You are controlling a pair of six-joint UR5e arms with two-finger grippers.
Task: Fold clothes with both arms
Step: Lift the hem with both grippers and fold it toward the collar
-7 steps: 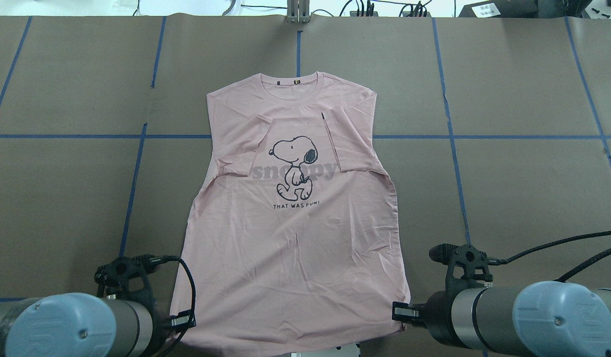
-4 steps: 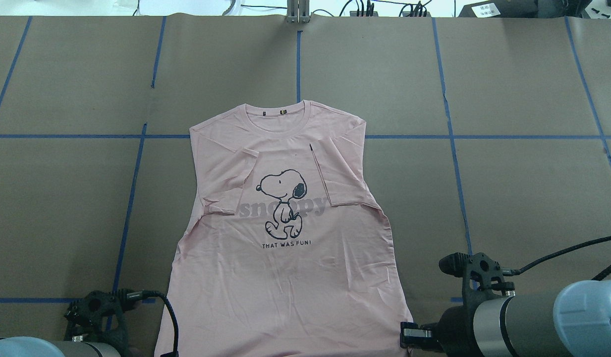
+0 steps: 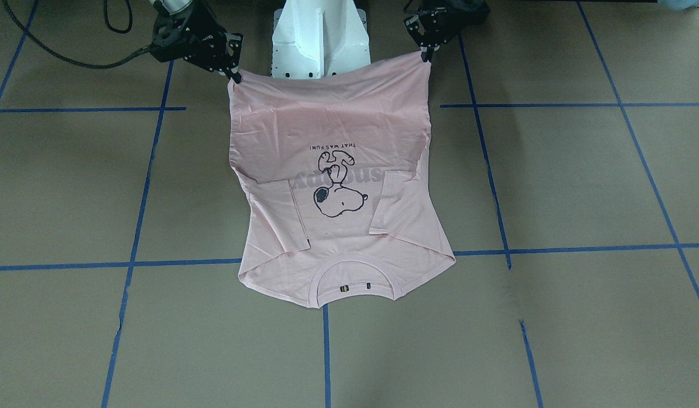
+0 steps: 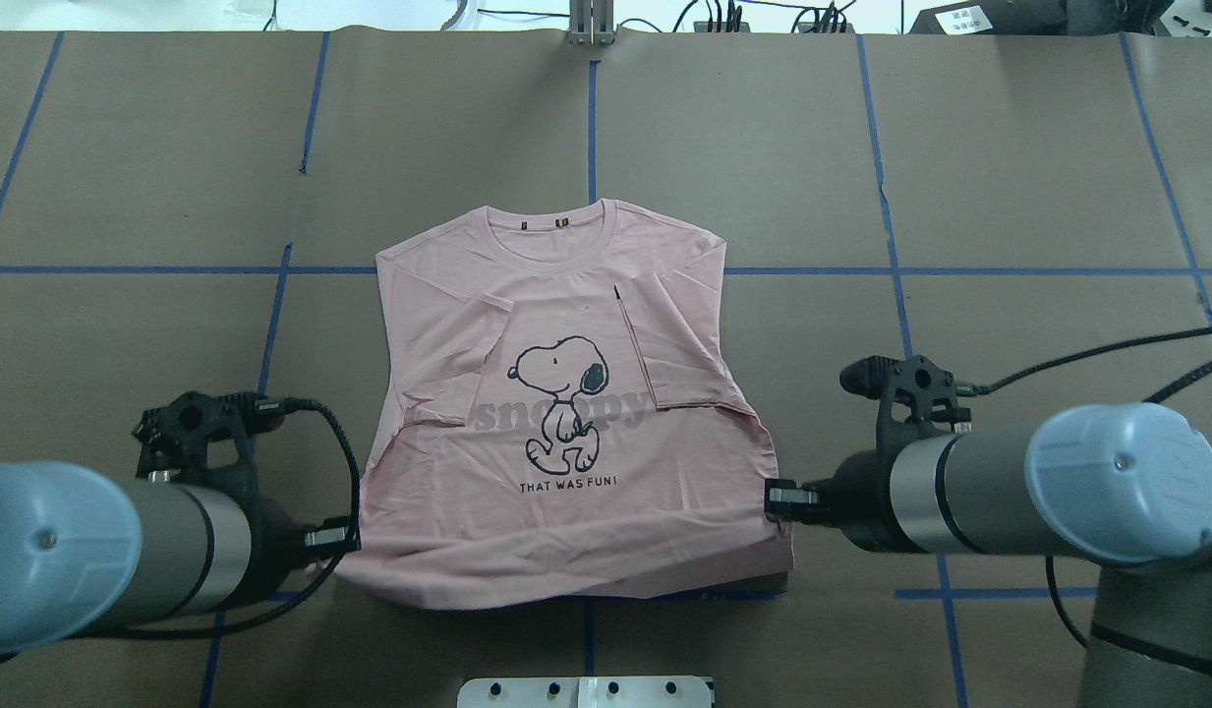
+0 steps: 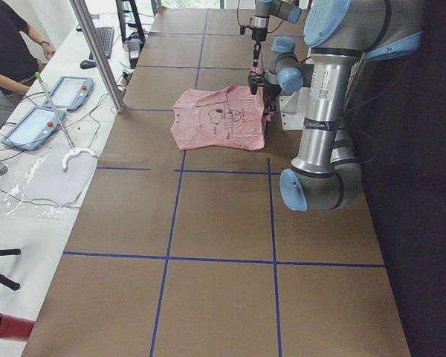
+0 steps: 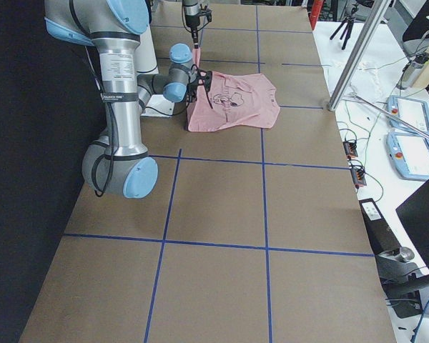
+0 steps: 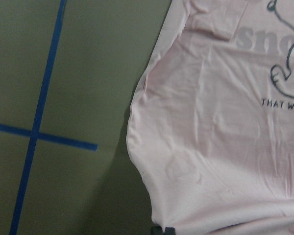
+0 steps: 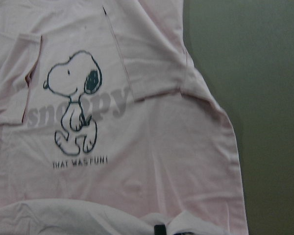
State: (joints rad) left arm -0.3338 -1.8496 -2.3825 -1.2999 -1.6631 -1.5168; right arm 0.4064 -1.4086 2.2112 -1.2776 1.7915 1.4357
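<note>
I should release the pale pink T-shirt's hem corner with my left gripper on the blue tape [image 3: 469, 255] just outside the T-shirt's shoulder corner.
The pale pink T-shirt [image 4: 566, 334] lies print side up on the brown table, neck at the far side, both short sleeves folded in over the chest. Its near hem is lifted off the table. My left gripper [image 4: 340, 539] is shut on the hem's left corner. My right gripper [image 4: 775, 497] is shut on the hem's right corner. In the front-facing view the T-shirt [image 3: 332, 130] hangs stretched between the left gripper [image 3: 426, 54] and the right gripper [image 3: 234, 75]. The wrist views show the T-shirt's cloth [image 7: 210, 122] and its dog print [image 8: 73, 103] below the held hem.
The white pedestal base [image 3: 321, 39] stands just behind the lifted hem. Blue tape lines [image 4: 591, 118] grid the brown table. A side bench with tablets [image 5: 59, 97], a metal post [image 5: 97, 52] and a person [image 5: 7, 44] lie beyond the far edge.
The shirt first slid toward the robot. Since then both grippers have lifted the hem and carried it forward toward the neck, so the lower part now doubles over.
</note>
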